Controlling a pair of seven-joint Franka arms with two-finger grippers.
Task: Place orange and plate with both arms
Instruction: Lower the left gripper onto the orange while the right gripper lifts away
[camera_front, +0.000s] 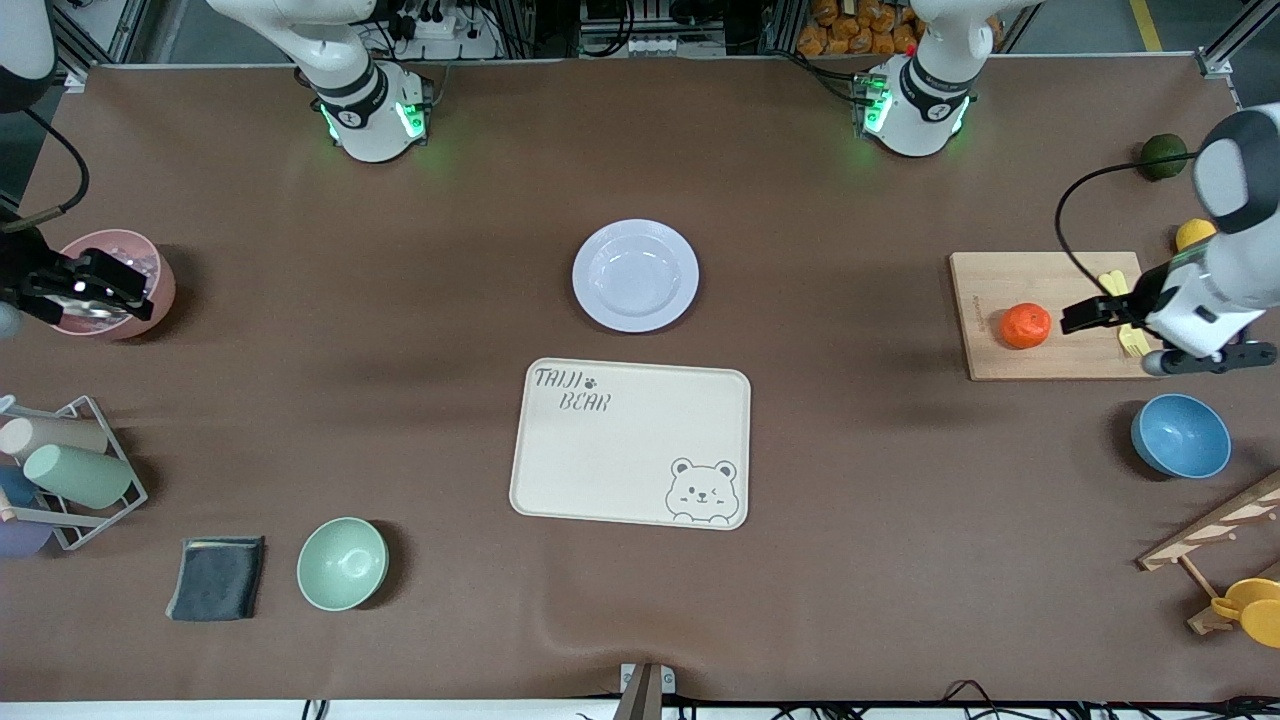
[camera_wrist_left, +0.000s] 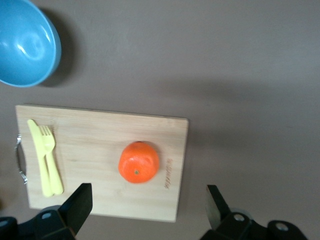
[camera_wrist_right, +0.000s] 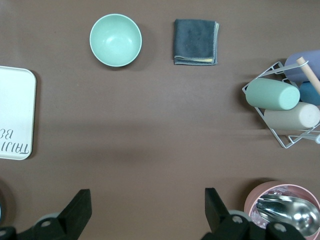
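Next, my left gripper needs to go to the orange on the wooden cutting board and close around the orange's middle (camera_front: 1024, 325) (camera_wrist_left: 139, 162).
The orange (camera_front: 1025, 325) sits on a wooden cutting board (camera_front: 1000, 280) at the left arm's end of the table. It also shows in the left wrist view (camera_wrist_left: 139, 162). My left gripper (camera_front: 1078, 317) hovers over the board beside the orange, open and empty (camera_wrist_left: 147, 205). The pale lavender plate (camera_front: 635, 275) lies empty at the table's middle, farther from the front camera than the bear tray. My right gripper (camera_front: 135, 297) is over a pink bowl (camera_front: 160, 270) at the right arm's end, open and empty (camera_wrist_right: 147, 207).
The cream bear tray (camera_front: 630, 442) lies nearer the camera than the plate. A yellow fork and knife (camera_wrist_left: 46, 157) lie on the board. A blue bowl (camera_front: 1180, 435), lemon (camera_front: 1194, 233), dark green fruit (camera_front: 1163, 156), mint bowl (camera_front: 342, 563), grey cloth (camera_front: 216, 577) and cup rack (camera_front: 70, 475) stand around.
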